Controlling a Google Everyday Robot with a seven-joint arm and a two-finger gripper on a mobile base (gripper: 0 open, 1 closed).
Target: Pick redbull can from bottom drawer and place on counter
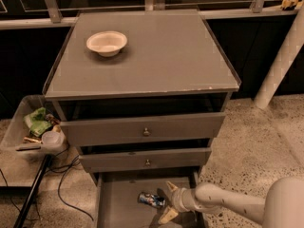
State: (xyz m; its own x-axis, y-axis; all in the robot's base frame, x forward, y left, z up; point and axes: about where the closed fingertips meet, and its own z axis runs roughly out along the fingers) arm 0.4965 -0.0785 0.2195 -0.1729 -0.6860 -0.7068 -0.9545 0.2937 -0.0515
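Next, my gripper closes on the redbull can's end [159, 203] that is nearest to its open fingers, inside the bottom drawer.
The redbull can [151, 200] lies on its side on the floor of the open bottom drawer [118, 205], blue and silver. My gripper [168, 202] is inside the drawer just right of the can, open, with one pale finger above and one below the can's right end. The white arm reaches in from the lower right. The grey counter [156, 56] spreads across the top of the cabinet.
A white bowl [107, 42] sits on the counter's back left. Two knobbed drawers [145, 132] stand shut above the bottom one. A clear bin with rubbish [33, 129] and cables lie left of the cabinet. A white post [280, 65] leans at right.
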